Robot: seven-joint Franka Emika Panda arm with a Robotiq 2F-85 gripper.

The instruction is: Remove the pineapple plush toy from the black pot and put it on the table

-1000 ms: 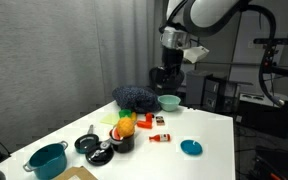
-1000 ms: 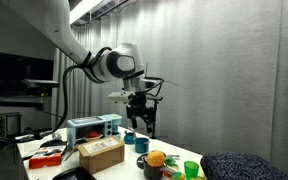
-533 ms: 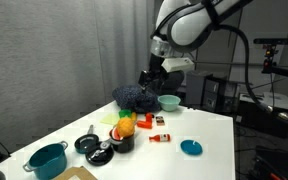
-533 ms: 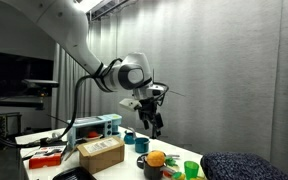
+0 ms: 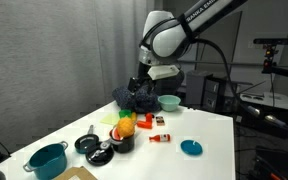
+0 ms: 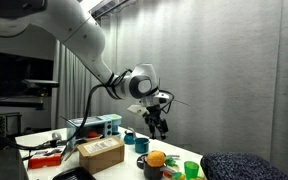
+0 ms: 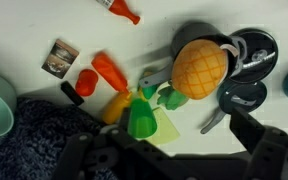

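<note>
I will next move my gripper to the pineapple plush toy in the black pot and close it on its orange body point(image 5: 126, 124) point(image 7: 198, 70), beside the green leaves.
The pineapple plush toy point(image 7: 201, 68) is orange-yellow with green leaves and sits in the small black pot point(image 7: 191, 36). Both exterior views show it too, the toy point(image 5: 127, 126) point(image 6: 156, 158) sticking out of the pot point(image 5: 122, 142) point(image 6: 150, 170) on the white table point(image 5: 209, 130). My gripper point(image 7: 174, 160) is open and empty. It hangs well above the table, over the things beside the pot, and shows in both exterior views point(image 5: 142, 88) point(image 6: 159, 124). The wrist view shows its two dark fingers spread along the bottom edge.
A green cup point(image 7: 141, 118), an orange carrot point(image 7: 109, 72), a red piece point(image 7: 85, 82) and black pans point(image 7: 249, 55) lie around the pot. A dark blue cloth point(image 5: 134, 97), green bowl point(image 5: 169, 101), blue plate point(image 5: 191, 147) and teal pot point(image 5: 47, 160) stand on the table.
The arm has swung left and lower in an exterior view, bringing the gripper from above the green bowl to above the dark cloth and toys. The toy and pot have not moved.
</note>
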